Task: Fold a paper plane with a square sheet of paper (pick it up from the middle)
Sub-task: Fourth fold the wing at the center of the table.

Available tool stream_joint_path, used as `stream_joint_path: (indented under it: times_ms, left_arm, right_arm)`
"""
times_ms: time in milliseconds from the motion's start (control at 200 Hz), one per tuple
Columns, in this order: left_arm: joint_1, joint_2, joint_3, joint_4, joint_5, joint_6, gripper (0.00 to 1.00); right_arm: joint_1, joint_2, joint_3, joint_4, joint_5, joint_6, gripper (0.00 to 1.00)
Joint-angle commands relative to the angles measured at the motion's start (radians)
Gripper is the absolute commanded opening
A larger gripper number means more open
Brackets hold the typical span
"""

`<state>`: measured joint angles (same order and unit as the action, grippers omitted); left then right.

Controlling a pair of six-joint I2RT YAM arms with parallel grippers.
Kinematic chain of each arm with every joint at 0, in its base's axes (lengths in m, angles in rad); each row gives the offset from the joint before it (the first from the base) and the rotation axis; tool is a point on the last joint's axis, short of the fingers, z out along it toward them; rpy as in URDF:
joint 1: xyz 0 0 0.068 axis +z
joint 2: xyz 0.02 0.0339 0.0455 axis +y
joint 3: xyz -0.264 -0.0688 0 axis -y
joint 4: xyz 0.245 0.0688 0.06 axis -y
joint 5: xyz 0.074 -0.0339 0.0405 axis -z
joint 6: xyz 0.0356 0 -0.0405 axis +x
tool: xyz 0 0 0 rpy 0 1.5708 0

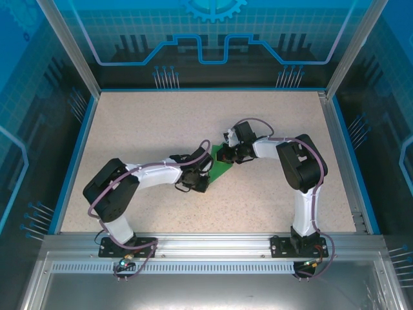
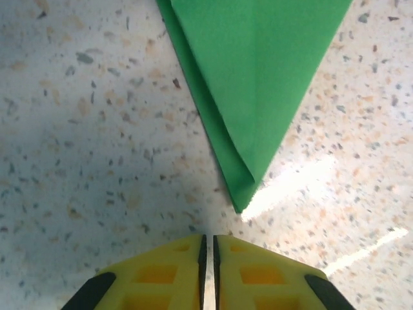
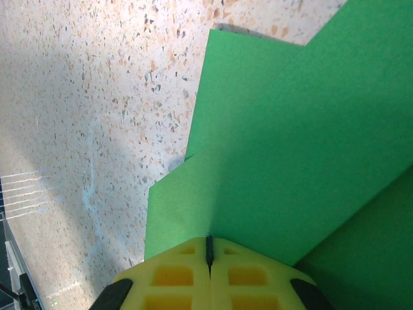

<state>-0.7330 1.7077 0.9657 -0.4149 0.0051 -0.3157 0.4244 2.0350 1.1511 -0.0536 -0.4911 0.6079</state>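
Note:
My left gripper needs to open its fingers, which are nearly shut short of the paper's sharp tip, then move forward and pinch the folded layers (image 2: 250,176) near that tip.
The square sheet of paper (image 1: 221,165) is green and folded into a pointed, layered shape that lies on the speckled table between both arms. In the left wrist view its sharp tip (image 2: 242,205) points at my left gripper (image 2: 208,248), which stands just short of it. The yellow jaws are a narrow slit apart with only table showing between them. In the right wrist view my right gripper (image 3: 208,248) is shut with its tips at a flap of the paper (image 3: 290,142), where a crease runs out from between them. From above, the left gripper (image 1: 204,178) and right gripper (image 1: 228,155) flank the paper.
The speckled table (image 1: 148,123) is bordered by a blue rim and aluminium posts (image 1: 68,48). A metal rail (image 1: 206,242) with both arm bases runs along the near edge. Open tabletop lies to the far left and far right.

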Motion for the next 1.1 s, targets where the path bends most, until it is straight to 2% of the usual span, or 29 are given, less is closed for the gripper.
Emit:
stream_joint_path:
  times_ms: [0,130,245,445,630,885,1090]
  left_arm:
    - [0.019,-0.056,0.018,-0.018,0.076,-0.054,0.19]
    - [0.043,-0.051,0.04,0.036,0.107,-0.087,0.26]
    - [0.052,0.019,0.084,0.041,0.114,-0.09,0.32]
    - [0.055,0.069,0.092,0.077,0.132,-0.094,0.34]
    - [0.058,0.11,0.103,0.073,0.14,-0.089,0.33]
    - [0.059,0.121,0.111,0.064,0.119,-0.076,0.22]
    - [0.067,0.124,0.109,0.061,0.121,-0.075,0.2]
  right_arm:
    - [-0.022,0.034,-0.007,-0.063,0.045,-0.025,0.02]
    - [-0.021,0.03,-0.009,-0.055,0.038,-0.021,0.03]
    - [-0.018,0.027,-0.013,-0.046,0.032,-0.014,0.03]
    - [-0.018,0.027,-0.011,-0.04,0.022,-0.013,0.02]
    - [-0.019,0.033,-0.01,-0.038,0.017,-0.014,0.03]
    - [-0.02,0.037,-0.013,-0.036,0.016,-0.014,0.02]
    - [-0.02,0.036,-0.014,-0.037,0.014,-0.016,0.02]
